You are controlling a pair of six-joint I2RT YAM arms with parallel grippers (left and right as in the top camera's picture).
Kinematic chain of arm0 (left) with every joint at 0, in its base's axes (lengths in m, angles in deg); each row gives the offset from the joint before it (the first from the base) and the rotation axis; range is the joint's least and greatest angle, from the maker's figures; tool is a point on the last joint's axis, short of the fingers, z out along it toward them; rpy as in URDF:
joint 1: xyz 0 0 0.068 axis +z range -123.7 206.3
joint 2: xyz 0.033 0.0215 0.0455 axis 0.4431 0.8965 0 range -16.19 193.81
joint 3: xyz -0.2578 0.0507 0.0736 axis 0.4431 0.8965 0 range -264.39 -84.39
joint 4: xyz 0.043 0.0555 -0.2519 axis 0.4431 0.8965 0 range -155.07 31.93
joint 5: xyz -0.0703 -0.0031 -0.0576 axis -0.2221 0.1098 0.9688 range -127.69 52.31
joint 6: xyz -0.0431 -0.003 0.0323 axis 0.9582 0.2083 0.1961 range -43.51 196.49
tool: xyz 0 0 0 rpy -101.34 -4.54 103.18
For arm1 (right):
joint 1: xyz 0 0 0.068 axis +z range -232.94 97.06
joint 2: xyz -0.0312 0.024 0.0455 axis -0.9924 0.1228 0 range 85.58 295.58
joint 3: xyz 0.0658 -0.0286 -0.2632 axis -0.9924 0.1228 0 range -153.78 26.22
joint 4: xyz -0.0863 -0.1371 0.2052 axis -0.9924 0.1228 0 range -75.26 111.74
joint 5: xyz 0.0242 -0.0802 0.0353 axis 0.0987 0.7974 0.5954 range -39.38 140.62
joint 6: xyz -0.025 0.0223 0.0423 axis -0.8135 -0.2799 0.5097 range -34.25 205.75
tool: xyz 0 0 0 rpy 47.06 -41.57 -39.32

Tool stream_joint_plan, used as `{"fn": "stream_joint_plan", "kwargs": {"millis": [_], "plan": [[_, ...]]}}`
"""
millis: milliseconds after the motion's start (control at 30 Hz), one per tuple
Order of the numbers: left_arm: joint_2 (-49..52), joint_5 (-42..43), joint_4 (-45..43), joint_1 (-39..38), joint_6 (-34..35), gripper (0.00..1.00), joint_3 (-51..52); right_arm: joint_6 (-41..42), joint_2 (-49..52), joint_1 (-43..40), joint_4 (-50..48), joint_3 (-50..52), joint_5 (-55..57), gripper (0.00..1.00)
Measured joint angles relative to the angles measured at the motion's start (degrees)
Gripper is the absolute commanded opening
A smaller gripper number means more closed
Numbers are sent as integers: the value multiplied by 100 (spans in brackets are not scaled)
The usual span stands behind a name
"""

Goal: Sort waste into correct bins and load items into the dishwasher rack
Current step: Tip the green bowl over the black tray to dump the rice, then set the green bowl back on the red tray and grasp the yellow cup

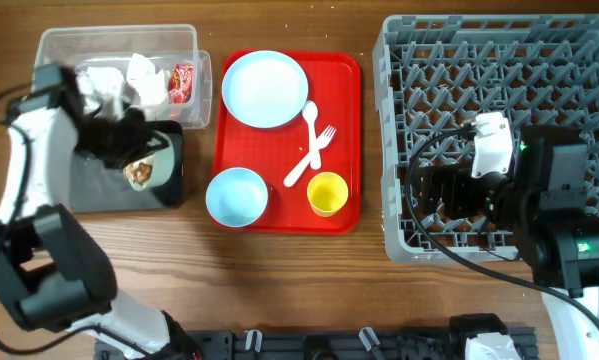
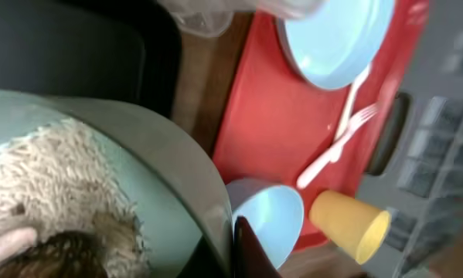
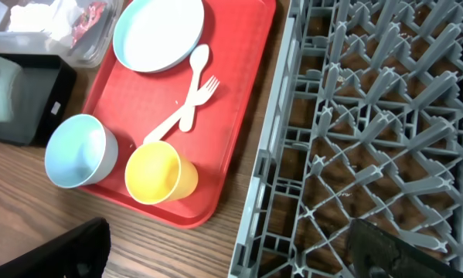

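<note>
My left gripper needs to set the pale green bowl down on the red tray [image 1: 258, 155] [image 2: 275, 126], in the space between the plate and the blue bowl.
My left gripper [image 1: 129, 140] is shut on the rim of the pale green bowl [image 1: 144, 165], tilted over the black tray [image 1: 99, 190]. In the left wrist view the bowl [image 2: 161, 147] holds rice-like crumbs [image 2: 53, 170] and brown scraps [image 2: 53, 255]; one finger [image 2: 246, 247] presses its rim. The clear tub [image 1: 54, 45] holds napkins [image 1: 144, 80] and the red-and-white wrapper [image 1: 182, 82]. The plate [image 1: 265, 88], blue bowl [image 1: 237, 196], yellow cup [image 1: 327, 193], spoon [image 1: 301, 165] and fork [image 1: 321, 140] lie on the red tray. My right gripper [image 3: 231, 259] is open and empty over the rack's [image 1: 499, 90] front left edge.
The red serving tray [image 1: 354, 100] sits between the bins and the rack, close to the rack's left wall. The right arm's cables [image 1: 419, 230] trail over the rack's front left part. Bare wooden table [image 1: 279, 280] runs along the front.
</note>
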Motion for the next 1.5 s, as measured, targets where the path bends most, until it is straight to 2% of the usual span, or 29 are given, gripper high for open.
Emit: {"fn": "stream_joint_plan", "kwargs": {"millis": [100,200,333,400,500,700,900,1000,1133,1333,1467,1500], "plan": [[476,1147,-354,881,-378,4,376,0,0,0,-39,0,0,100],[673,2155,-380,1346,-575,4,404,0,0,0,-59,0,0,100],[673,3906,-376,1908,-634,4,404,2,0,0,-125,0,0,100],[673,4513,-378,2212,-529,4,404,0,0,0,-129,0,0,100],[673,5021,-376,2557,-177,4,404,2,0,0,-129,0,0,99],[673,5265,-608,2695,479,4,404,0,0,0,-127,0,0,100],[673,5230,-160,2704,566,4,402,0,0,0,-129,0,0,100],[673,4634,-365,2704,555,4,404,0,0,0,-157,0,0,100],[673,4133,-13,2361,343,4,404,0,7,0,-195,0,0,100],[247,2909,-229,1202,203,4,404,0,114,0,-195,0,0,100],[-590,1403,-955,-857,385,4,415,2,190,0,-195,-2,0,100],[-691,861,-1228,-1609,483,4,413,2,212,0,-181,0,0,100]]}}
